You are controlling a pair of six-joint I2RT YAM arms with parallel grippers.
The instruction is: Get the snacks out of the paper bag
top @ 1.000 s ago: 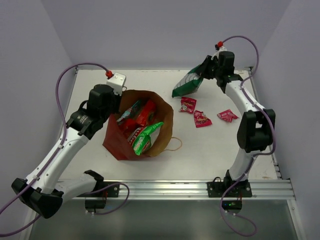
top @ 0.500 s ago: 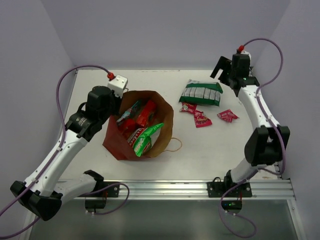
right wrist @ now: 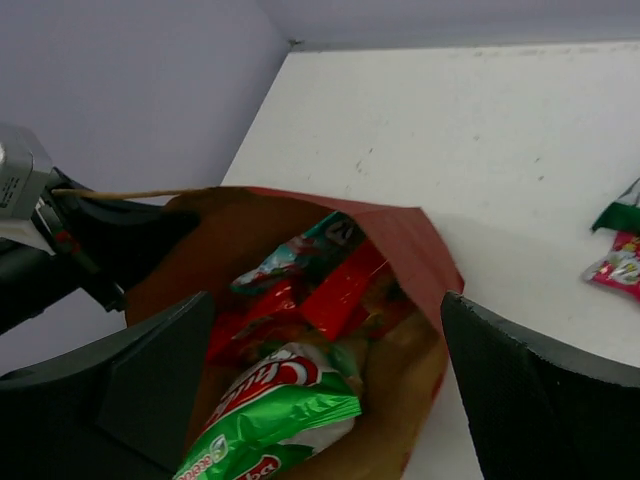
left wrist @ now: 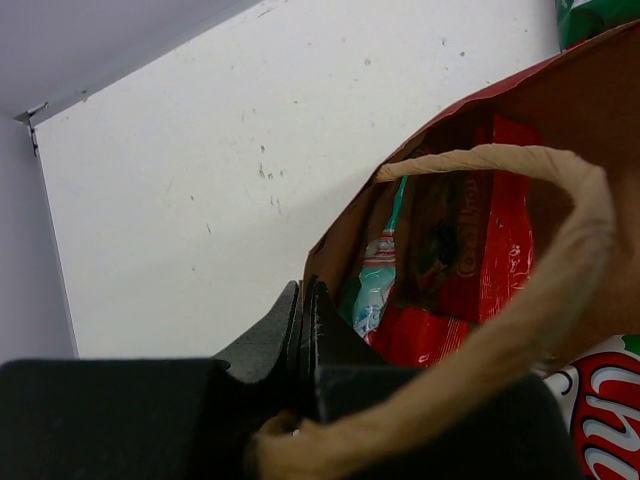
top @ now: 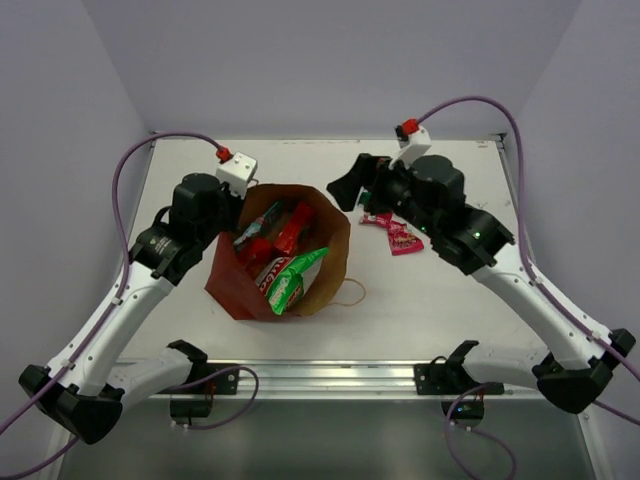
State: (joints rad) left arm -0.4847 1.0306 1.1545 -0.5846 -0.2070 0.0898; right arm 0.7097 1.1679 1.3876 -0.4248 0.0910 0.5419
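Note:
My right gripper reaches into the paper bag next and closes on the upper end of the red packet [top: 300, 216] [right wrist: 360, 268] behind the green chip bag.
The paper bag [top: 318, 272] stands open at centre left, reddish-brown outside and tan inside. Snacks fill it: a green chip bag [top: 290, 278], red packets [top: 291, 226] and a teal packet [top: 257, 222]. My left gripper [top: 234, 207] is shut on the bag's left rim; in the left wrist view the jaws [left wrist: 305, 295] pinch the paper edge and a twine handle [left wrist: 500, 160] drapes over them. My right gripper [top: 352, 185] hangs open over the bag's far right rim, its fingers spread either side of the mouth [right wrist: 327, 300] above the green chip bag [right wrist: 275, 420] and a red packet [right wrist: 340, 290], holding nothing.
Two small red wrappers [top: 378, 217] [top: 405, 239] lie on the table right of the bag, partly under my right arm. A green-white packet corner [right wrist: 620, 215] shows at the right wrist view's edge. A twine handle [top: 348, 293] lies at the bag's front.
My right gripper let go of the green-white striped multipack at the back right, opened, and swung left to hang over the bag's mouth. The left gripper stayed on the rim.

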